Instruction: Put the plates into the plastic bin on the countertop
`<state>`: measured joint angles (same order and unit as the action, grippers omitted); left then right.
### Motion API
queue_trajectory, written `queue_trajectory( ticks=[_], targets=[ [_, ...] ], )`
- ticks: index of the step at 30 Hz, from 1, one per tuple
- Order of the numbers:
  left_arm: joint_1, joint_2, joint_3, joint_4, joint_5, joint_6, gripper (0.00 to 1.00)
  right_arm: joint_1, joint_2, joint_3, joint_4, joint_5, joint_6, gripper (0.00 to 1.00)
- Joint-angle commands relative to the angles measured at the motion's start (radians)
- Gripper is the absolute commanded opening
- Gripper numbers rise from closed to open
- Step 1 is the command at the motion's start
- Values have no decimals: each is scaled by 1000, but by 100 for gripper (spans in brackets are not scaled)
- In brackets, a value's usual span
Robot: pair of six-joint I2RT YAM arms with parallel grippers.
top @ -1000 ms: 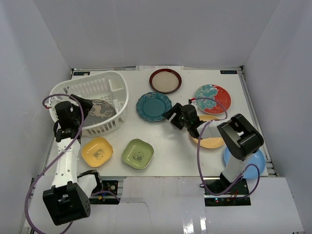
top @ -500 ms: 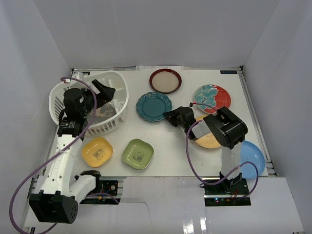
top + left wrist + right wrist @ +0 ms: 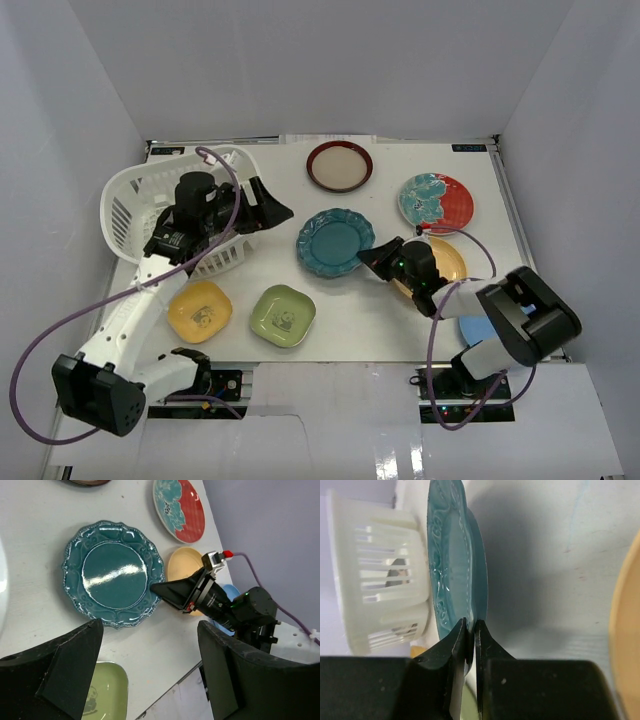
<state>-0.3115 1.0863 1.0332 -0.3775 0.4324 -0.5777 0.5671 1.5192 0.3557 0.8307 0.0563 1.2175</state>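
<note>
My right gripper is holding the scalloped teal plate. Next, I need to close my left gripper across from it, on the plate's bin-side rim (image 3: 301, 236) (image 3: 68, 564).
My right gripper (image 3: 372, 258) is shut on the rim of the scalloped teal plate (image 3: 335, 242), its fingertips (image 3: 462, 630) pinching the edge (image 3: 455, 555). The left gripper (image 3: 265, 205) hangs open and empty over the right side of the white plastic bin (image 3: 120, 195), looking down on the teal plate (image 3: 112, 575). On the countertop (image 3: 380, 310) lie a red-rimmed cream plate (image 3: 339, 165), a teal-and-red plate (image 3: 436, 202), an orange-yellow plate (image 3: 447, 258) partly under the right arm, a yellow square plate (image 3: 199, 310) and a green one (image 3: 283, 315).
A light blue plate (image 3: 468, 328) is mostly hidden beneath the right arm's base link. Metal rails (image 3: 520, 240) run along the countertop's edges, and white walls enclose the back and sides. The left arm's purple cable loops over the bin.
The right gripper has shut on the teal plate's rim and pulled the plate toward the near right. My left arm has swung out of the bin toward the right, jaws still wide.
</note>
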Motion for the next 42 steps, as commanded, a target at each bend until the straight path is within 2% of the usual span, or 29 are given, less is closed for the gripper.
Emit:
queue_trajectory(
  ticks=[1, 4, 8, 11, 15, 18, 21, 22, 25, 26, 28, 29, 30, 31, 32, 34, 35, 37, 38, 41, 42],
  targets=[
    [-60, 63, 103, -77, -20, 38, 86, -56, -190, 20, 151, -105, -52, 8],
    [-104, 121, 123, -92, -85, 48, 85, -139, -270, -1, 169, -237, -4, 8],
    [-117, 196, 131, -80, -130, 55, 85, -196, -295, 2, 235, -410, 40, 8],
    [-117, 270, 174, -51, -132, 70, 88, -197, -312, 2, 258, -458, 56, 8],
    [-118, 375, 214, 14, -21, 52, 89, -207, -303, 2, 324, -510, 102, 8],
    [-117, 419, 214, 19, -66, 59, 87, -214, -291, -7, 419, -553, 145, 8],
    [-118, 423, 208, 23, -104, 75, 80, -223, -295, -12, 433, -570, 154, 8],
    [-117, 423, 205, 37, -100, 75, 77, -225, -294, -11, 433, -575, 155, 8],
    [-118, 419, 188, 75, -52, 58, 55, -227, -286, -8, 441, -595, 162, 8],
    [-117, 417, 188, 77, -52, 41, 36, -227, -283, -9, 452, -601, 162, 8],
    [-117, 411, 189, 81, -54, 35, 20, -228, -281, -15, 453, -607, 168, 8],
    [-117, 406, 191, 80, -52, 30, 6, -230, -281, -20, 450, -605, 169, 9],
    [-117, 403, 192, 80, -55, 32, 0, -231, -284, -24, 443, -605, 168, 13],
    [-115, 391, 194, 81, -55, 29, 0, -231, -286, -26, 432, -608, 163, 18],
    [-116, 386, 197, 81, -55, 26, 0, -233, -289, -29, 424, -609, 160, 31],
    [-112, 364, 199, 84, -66, 10, 0, -233, -300, -32, 409, -612, 143, 47],
    [-110, 354, 203, 86, -75, -5, 0, -234, -306, -28, 368, -621, 133, 59],
    [-100, 333, 206, 91, -96, -22, 0, -234, -342, -26, 300, -616, 84, 72],
    [-87, 311, 214, 92, -96, -33, 0, -234, -358, -23, 271, -613, 65, 83],
    [-12, 256, 241, 101, -90, -74, 0, -234, -413, -14, 164, -631, -7, 98],
    [15, 241, 248, 100, -90, -82, 0, -234, -427, -12, 138, -632, -24, 99]
  ],
)
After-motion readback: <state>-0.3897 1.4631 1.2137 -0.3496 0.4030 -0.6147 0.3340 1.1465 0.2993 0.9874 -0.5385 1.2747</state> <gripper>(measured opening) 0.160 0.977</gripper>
